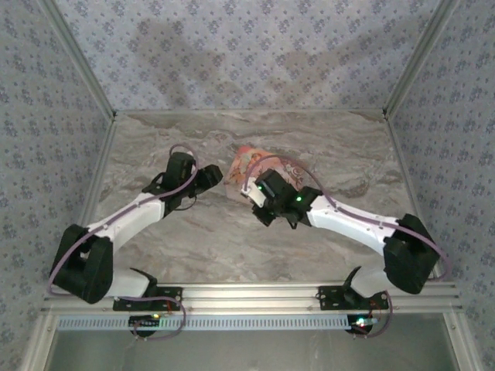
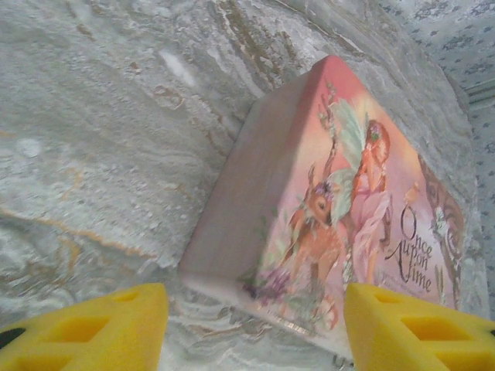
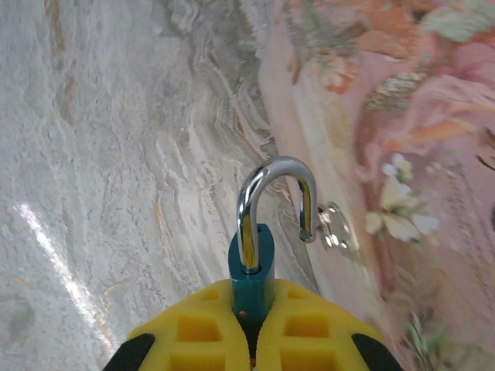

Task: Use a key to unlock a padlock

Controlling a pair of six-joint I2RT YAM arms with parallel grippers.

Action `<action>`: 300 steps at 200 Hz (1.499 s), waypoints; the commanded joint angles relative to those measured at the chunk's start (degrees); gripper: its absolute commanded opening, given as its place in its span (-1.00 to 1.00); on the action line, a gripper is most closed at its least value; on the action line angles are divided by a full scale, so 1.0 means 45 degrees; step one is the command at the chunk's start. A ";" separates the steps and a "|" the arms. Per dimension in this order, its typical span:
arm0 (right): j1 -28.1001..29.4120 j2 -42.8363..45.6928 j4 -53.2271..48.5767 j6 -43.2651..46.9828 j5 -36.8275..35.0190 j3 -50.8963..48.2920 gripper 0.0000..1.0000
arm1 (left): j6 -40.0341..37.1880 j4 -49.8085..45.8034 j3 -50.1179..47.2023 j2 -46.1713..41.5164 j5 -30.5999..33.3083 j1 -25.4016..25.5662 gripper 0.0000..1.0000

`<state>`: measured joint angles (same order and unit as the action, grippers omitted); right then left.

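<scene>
The padlock will go down from my right gripper onto the marble tabletop (image 1: 319, 201) beside the pink box, beneath the white forearm behind that gripper.
My right gripper (image 3: 253, 300) is shut on the teal body of the padlock (image 3: 251, 263). Its silvery shackle (image 3: 275, 179) sticks out past the yellow fingertips, and the shackle's free end hangs clear of the body. Just right of that end, the small silvery clasp is fixed to the side of the pink box (image 3: 402, 154). My left gripper (image 2: 255, 328) is open, its yellow fingers (image 2: 116, 321) spread on either side of the near corner of the pink box (image 2: 340, 201), with nothing between them. In the top view the left gripper (image 1: 212, 176) and the right gripper (image 1: 252, 191) flank the box.
The flat pink printed box (image 1: 251, 161) lies on the marble tabletop (image 1: 193, 239) just beyond both grippers. Patterned walls (image 1: 247, 54) close in the table at the back and sides.
</scene>
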<state>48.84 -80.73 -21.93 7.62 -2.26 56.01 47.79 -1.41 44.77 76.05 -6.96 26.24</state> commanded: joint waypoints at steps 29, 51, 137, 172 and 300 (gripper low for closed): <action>-0.1263 0.2173 -0.1258 -0.2633 -0.0445 -0.0821 -1.00 | -0.0865 -0.1237 -0.0901 -0.1628 0.0803 -0.0069 0.25; -0.2375 0.3294 -0.1573 -0.3560 -0.0229 -0.1393 -1.00 | -0.1173 -0.1765 -0.0985 -0.2171 0.0989 -0.0055 0.25; -0.7954 0.2937 -0.3008 -0.6373 -0.0102 -0.1886 -1.00 | -0.1152 -0.2333 -0.1490 -0.3173 0.1313 -0.0050 0.27; -0.8562 0.1202 -0.3079 -0.6660 -0.0601 -0.1346 -1.00 | -0.1035 -0.2207 -0.1716 -0.3170 0.1313 -0.0050 0.27; -0.8680 -0.2606 -0.2841 -0.7201 -0.1247 0.0000 -0.56 | -0.0822 -0.2128 -0.2235 -0.3463 0.1354 -0.0060 0.28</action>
<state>9.72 -91.57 -34.11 -24.12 -6.66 53.93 43.35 -10.76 35.14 61.76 -1.80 26.24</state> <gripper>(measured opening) 0.198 0.638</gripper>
